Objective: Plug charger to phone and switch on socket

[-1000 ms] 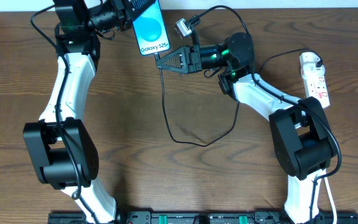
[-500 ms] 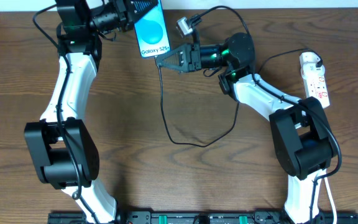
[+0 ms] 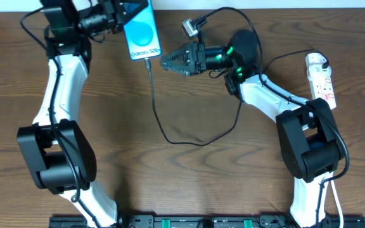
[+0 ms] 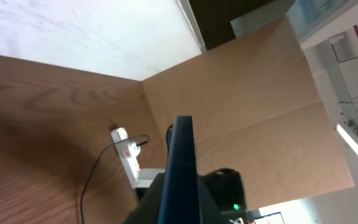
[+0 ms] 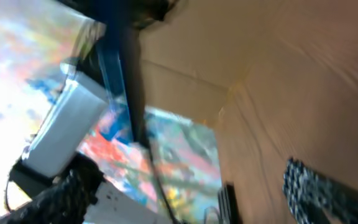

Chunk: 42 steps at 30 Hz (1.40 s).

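Observation:
My left gripper is holding the phone and will let go of it on the table [image 3: 211, 123] between my right gripper and the black cable's near bend.
The phone [image 3: 140, 33], its screen bright blue, hangs above the table's far side, and my left gripper [image 3: 130, 11] is shut on its top end. The charger's plug tip [image 3: 147, 61] sits in the phone's lower end. Its thin black cable [image 3: 170, 138] drops to the table and loops right. Just right of the plug my right gripper [image 3: 168, 62] stands open with nothing between its fingers. The white socket [image 3: 320, 79] lies at the far right. In the left wrist view the phone [image 4: 182, 165] shows edge-on, with the socket [image 4: 127, 158] beyond it. The right wrist view is blurred but shows the phone's edge [image 5: 120, 81].
A brown cardboard panel [image 4: 260, 112] stands at the table's right side. The right arm's base [image 3: 309, 149] sits in front of the socket, and the left arm's base [image 3: 56, 155] at the near left. A black rail [image 3: 182, 221] runs along the front edge.
My right gripper has opened and let go of the plug tip, which stays in the phone. The left arm has carried the phone to the left, drawing the cable with it.

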Available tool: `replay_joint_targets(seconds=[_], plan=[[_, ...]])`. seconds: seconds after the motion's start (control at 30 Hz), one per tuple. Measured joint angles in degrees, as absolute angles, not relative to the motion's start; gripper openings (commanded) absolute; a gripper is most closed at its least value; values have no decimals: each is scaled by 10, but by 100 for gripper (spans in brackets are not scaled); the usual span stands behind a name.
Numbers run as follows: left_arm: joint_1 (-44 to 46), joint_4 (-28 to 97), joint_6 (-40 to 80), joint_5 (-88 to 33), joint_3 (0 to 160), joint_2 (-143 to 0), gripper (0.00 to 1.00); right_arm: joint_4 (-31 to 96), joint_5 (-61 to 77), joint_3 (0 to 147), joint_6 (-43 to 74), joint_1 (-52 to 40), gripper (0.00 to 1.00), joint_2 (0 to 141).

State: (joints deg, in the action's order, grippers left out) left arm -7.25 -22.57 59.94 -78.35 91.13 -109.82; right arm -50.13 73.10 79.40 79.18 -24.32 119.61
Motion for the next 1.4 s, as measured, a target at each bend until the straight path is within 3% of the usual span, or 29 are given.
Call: replay_joint_targets(seconds=[0.4,0.77,1.1,1.4], plan=[[-96,-224,599,-810,911,-1098,7,-50,659,795,525,-235,98,1196],[-96,-224,599,-820,911,-1098,7,286,378,793,392,-235,99,1181],[-75,-225,588,-822,871,-1098,7,462,44,793,412,-223,99,1002],[1,-225,537,-801,780,-1098,7,506,-106,793,419,-215,99,867]])
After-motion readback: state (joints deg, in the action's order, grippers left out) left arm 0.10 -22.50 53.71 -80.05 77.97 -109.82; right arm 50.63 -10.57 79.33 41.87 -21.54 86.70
